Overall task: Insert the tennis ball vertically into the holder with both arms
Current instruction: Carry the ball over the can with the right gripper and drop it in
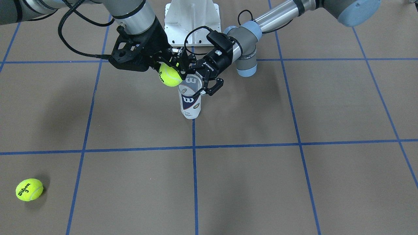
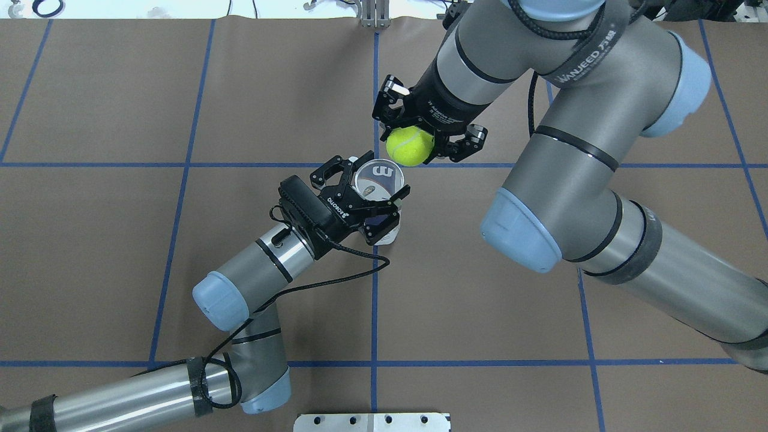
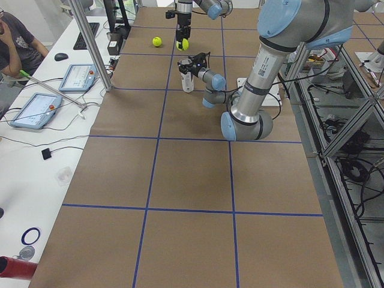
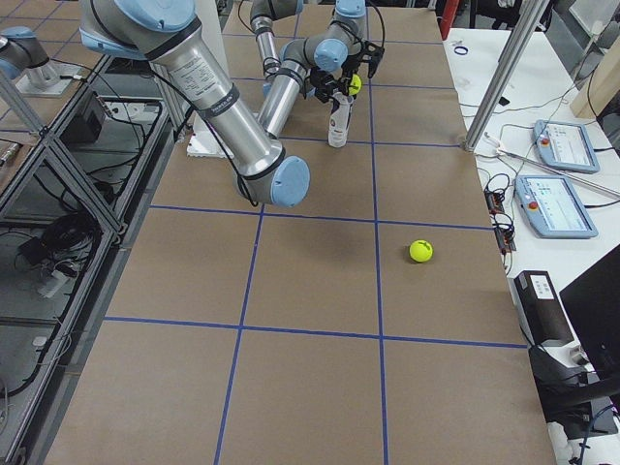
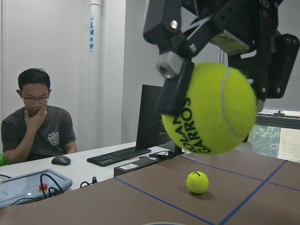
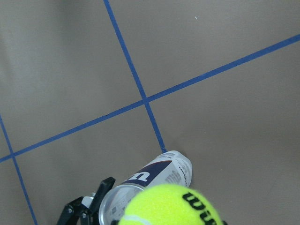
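Observation:
Next, my right gripper releases the yellow tennis ball inside the holder's opening (image 1: 190,89) (image 6: 123,202), above the navy-and-white label. The ball is now just above and beside the mouth.
The holder (image 1: 190,104) is a clear can with a navy-and-white "W" label. It stands upright near the table's middle, its mouth open (image 2: 379,178). My left gripper (image 1: 196,83) is shut on its upper part, one finger on each side of the rim (image 2: 378,178). My right gripper (image 2: 414,144) is shut on a yellow tennis ball (image 1: 170,74), held just above and beside the mouth, slightly off centre. The right wrist view shows the ball (image 6: 168,206) over the holder (image 6: 157,173). The left wrist view shows the gripped ball (image 5: 209,108) close up.
A second tennis ball (image 1: 29,189) lies loose far off on the robot's right side of the table (image 4: 420,251). The white pedestal base (image 1: 191,19) stands behind the holder. An operator (image 5: 35,117) sits at a side desk with tablets (image 3: 36,108).

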Motion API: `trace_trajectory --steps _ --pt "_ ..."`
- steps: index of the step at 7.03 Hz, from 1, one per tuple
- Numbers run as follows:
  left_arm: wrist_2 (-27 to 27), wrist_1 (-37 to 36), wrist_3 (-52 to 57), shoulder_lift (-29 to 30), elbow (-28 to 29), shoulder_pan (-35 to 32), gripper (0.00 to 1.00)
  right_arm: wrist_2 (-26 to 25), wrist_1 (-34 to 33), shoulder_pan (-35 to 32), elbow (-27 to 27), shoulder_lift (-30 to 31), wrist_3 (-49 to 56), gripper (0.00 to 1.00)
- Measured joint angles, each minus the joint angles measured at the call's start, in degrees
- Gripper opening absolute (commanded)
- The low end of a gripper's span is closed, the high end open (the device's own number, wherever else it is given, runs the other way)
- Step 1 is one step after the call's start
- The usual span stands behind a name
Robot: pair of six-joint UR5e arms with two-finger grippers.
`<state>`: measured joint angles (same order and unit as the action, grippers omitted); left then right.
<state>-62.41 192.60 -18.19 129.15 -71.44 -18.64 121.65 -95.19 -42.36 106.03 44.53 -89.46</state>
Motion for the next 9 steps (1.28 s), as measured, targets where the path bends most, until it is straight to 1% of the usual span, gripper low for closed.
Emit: trace_trajectory --steps 2,6,8,9 --pt "0.0 0.0 0.0 0.0 -0.1 0.0 0.88 -1.1 0.0 1.1 -1.7 -1.9 -0.9 0.0" --pt "0.0 0.1 -0.1 -0.3 0.0 0.0 0.88 -4.6 -0.2 4.0 -2.0 -1.9 -1.0 0.01" --pt "0.0 0.0 -0.1 -0.4 0.0 0.0 0.88 -5.1 -0.3 4.9 -2.0 -1.6 -0.9 0.06" --pt "0.0 0.0 -0.1 -0.4 0.0 0.0 0.88 -5.5 -0.3 5.2 -2.0 -1.5 -0.9 0.13"
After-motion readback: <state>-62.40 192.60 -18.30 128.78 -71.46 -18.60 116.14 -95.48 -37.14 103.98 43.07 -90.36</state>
